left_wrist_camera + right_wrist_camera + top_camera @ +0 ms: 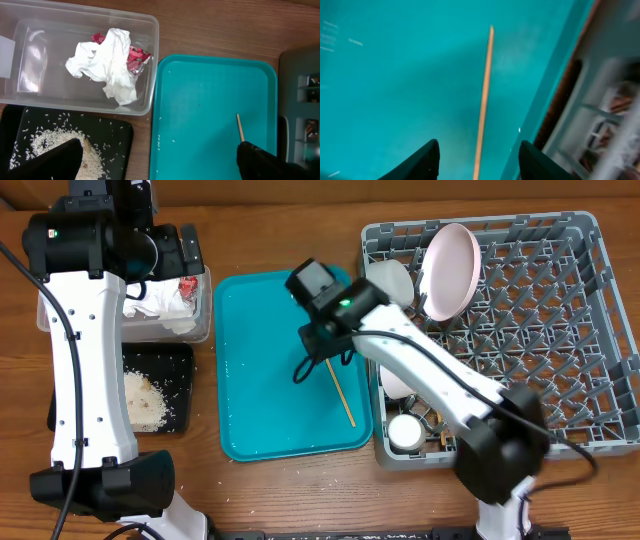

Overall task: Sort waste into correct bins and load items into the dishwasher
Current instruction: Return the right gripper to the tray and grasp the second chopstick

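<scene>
The wooden chopstick lies on the teal tray, and my right gripper should close around the middle of the wooden chopstick (329, 365) (478, 157).
One thin wooden chopstick (341, 393) lies on the teal tray (260, 380). My right gripper (479, 145) is open just above it, with the chopstick (484, 90) between its fingers; in the overhead view the right gripper (316, 356) is over the tray's middle. My left gripper (160, 159) is open and empty, above the clear tub (145, 60), which holds crumpled white napkins (107, 62) and red-and-white wrappers (136, 56). Rice crumbs (50, 142) lie in the black tray (112, 135). The grey dish rack (560, 330) holds the pink plate (450, 270), a white bowl (392, 280) and a white cup (405, 431).
A few rice grains (160, 140) lie along the teal tray's left edge. The rack's wall (600, 115) stands right beside the tray's edge, close to my right fingers. The clear tub (200, 310) and black tray (180, 390) sit left of the teal tray.
</scene>
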Robot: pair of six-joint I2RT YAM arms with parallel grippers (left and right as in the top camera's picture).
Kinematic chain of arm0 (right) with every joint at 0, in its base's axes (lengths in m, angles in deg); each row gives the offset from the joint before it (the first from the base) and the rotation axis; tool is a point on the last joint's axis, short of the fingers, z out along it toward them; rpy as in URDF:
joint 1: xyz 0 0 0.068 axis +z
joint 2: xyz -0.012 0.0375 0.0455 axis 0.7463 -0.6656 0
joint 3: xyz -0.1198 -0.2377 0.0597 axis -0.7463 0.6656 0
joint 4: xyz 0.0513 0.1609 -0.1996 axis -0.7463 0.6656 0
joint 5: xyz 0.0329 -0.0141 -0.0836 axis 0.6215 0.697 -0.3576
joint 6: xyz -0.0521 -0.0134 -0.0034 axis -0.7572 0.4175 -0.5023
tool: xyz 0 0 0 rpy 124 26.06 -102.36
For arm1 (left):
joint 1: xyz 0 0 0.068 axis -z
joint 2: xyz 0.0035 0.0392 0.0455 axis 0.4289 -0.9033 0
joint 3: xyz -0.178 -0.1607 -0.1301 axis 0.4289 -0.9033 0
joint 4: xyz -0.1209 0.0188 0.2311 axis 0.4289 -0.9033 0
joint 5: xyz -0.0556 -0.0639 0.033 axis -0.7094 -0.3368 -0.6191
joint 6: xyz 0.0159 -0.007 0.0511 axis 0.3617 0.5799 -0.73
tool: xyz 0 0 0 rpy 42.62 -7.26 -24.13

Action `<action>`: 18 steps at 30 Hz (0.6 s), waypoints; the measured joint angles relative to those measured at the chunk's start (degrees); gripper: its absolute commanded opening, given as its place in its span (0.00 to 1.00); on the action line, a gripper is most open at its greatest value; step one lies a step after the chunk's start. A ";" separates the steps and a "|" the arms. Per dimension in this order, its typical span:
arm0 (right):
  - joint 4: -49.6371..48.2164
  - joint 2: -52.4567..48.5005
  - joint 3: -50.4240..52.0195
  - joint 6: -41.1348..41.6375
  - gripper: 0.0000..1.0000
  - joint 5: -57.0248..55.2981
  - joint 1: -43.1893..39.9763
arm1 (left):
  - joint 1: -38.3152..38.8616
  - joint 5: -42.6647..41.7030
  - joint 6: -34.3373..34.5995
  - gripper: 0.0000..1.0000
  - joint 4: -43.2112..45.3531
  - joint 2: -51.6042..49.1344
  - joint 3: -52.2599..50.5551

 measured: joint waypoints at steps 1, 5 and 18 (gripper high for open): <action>-0.04 -1.90 0.02 -0.22 0.52 -0.22 -0.02 | 0.00 0.00 0.00 1.00 0.00 0.00 0.00; -0.07 -7.10 0.02 -1.11 0.52 -0.66 -0.28 | 0.00 0.00 0.00 1.00 0.00 0.00 0.00; 0.68 -12.68 0.28 -2.73 0.21 1.70 -0.33 | 0.00 0.00 0.00 1.00 0.00 0.00 0.00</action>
